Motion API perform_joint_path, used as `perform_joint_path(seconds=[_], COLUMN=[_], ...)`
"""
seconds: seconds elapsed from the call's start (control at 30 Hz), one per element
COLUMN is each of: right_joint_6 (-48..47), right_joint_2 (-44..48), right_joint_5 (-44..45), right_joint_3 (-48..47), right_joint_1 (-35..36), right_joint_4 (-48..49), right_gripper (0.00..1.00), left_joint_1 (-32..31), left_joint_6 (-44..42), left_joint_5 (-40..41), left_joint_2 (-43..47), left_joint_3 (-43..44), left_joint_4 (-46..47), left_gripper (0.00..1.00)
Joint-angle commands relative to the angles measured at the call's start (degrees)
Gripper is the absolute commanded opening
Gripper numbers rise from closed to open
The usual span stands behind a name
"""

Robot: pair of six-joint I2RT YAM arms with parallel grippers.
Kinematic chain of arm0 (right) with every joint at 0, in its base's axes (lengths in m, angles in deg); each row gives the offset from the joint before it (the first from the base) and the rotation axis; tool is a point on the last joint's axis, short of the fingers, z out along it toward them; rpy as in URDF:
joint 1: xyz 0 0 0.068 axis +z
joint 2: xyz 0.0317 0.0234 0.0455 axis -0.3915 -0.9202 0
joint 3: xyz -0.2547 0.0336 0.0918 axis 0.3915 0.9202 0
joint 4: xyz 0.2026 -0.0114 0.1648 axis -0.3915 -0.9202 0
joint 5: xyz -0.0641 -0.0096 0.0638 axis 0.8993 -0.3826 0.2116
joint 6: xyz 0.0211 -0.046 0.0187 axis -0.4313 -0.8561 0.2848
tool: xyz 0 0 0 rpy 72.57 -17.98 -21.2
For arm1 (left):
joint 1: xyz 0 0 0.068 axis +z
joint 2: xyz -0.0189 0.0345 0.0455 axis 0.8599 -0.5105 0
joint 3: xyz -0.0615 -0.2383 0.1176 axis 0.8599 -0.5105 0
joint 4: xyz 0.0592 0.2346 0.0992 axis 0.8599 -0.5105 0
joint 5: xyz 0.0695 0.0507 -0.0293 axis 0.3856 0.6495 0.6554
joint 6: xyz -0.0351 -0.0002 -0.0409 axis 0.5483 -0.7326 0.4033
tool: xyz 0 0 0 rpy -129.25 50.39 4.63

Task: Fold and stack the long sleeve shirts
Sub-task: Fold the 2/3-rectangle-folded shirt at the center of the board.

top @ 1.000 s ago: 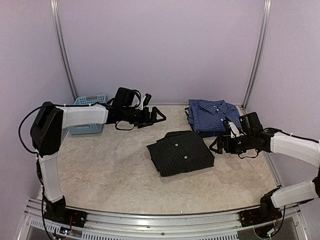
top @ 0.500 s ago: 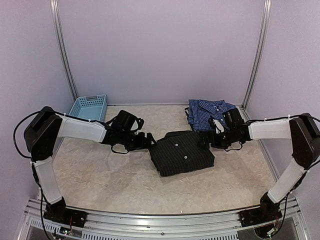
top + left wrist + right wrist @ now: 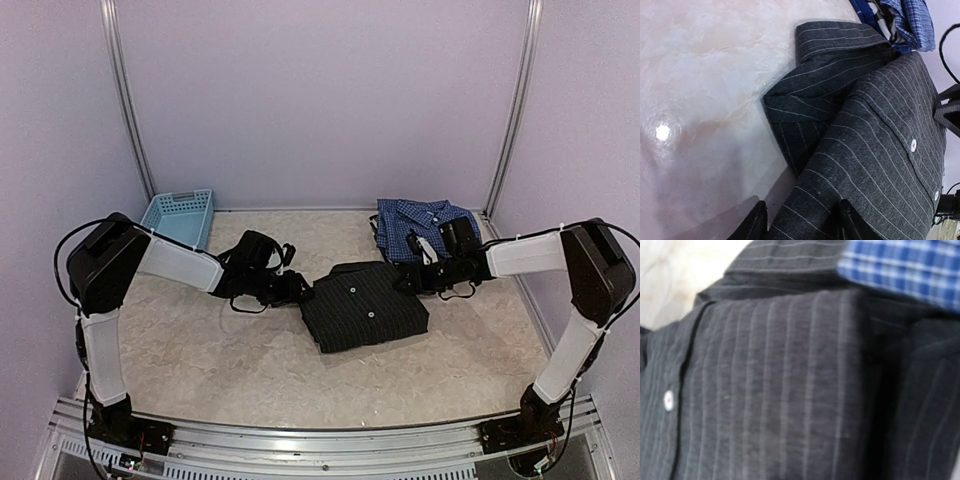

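Observation:
The black shirt's near edge is slanted, so my left gripper will open, grab the shirt's side edge (image 3: 308, 319) again and straighten the shirt before folding more.
The black pinstriped long sleeve shirt (image 3: 365, 305) lies folded mid-table, buttons up. The blue checked shirt (image 3: 425, 225) lies folded behind it at the back right. My left gripper (image 3: 300, 292) is at the black shirt's left edge. In the left wrist view that gripper (image 3: 800, 227) has its fingertips (image 3: 757, 222) either side of the shirt's edge (image 3: 805, 200), with cloth between them. My right gripper (image 3: 410, 278) is at the black shirt's far right corner. The right wrist view shows only black cloth (image 3: 765, 390) up close and a strip of blue check (image 3: 900, 270); its fingers are hidden.
A light blue plastic basket (image 3: 180, 215) stands at the back left by the wall. Metal frame posts (image 3: 515, 110) rise at both back corners. The blue shirt's collar (image 3: 905, 20) lies at its far edge, away from the black shirt.
Both arms have swung in to the black shirt, the left from near the basket, the right from beside the blue shirt. Both sets of jaws have narrowed at its edges.

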Motion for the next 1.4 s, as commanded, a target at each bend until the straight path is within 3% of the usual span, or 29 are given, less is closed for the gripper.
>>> perform_joint_path(seconds=[0.0,0.1,0.23,0.63,0.87,1.0,1.2,1.37], right_joint_6=[1.06,1.94,2.60,3.11,2.99,2.62,1.72,0.06], right_joint_2=[3.31,5.19,8.26,15.68,10.00,6.49,5.12,6.47], right_joint_5=[-1.54,-1.48,-1.50,3.99,6.98,7.31,8.68,11.92], right_joint_3=[2.30,4.30,6.16,10.31,9.31,8.38,7.56,7.24], right_joint_1=[0.43,0.42,0.53,0.64,0.65,0.64,0.70,0.66], right_joint_4=[2.57,3.32,3.35,1.93,1.84,2.70,1.93,-1.39], right_gripper=[0.16,0.01,0.00,0.00,0.00,0.10,0.30,0.37], left_joint_1=[0.10,0.01,-0.10,0.26,1.18,1.41,1.83,2.12], left_joint_6=[-0.22,-0.44,-1.20,-3.29,-0.45,0.73,2.47,1.46], left_joint_5=[-4.06,-5.56,-6.66,-9.77,-7.30,-6.68,-3.62,-2.37], left_joint_2=[0.04,0.15,0.44,-1.16,-6.18,-8.84,-8.10,-5.36], left_joint_3=[0.50,1.23,2.74,9.93,10.78,11.38,8.31,7.21], left_joint_4=[3.38,3.50,3.59,3.25,3.62,3.11,5.38,5.41], left_gripper=[0.38,0.21,0.00,0.00,0.00,0.01,0.09,0.28])
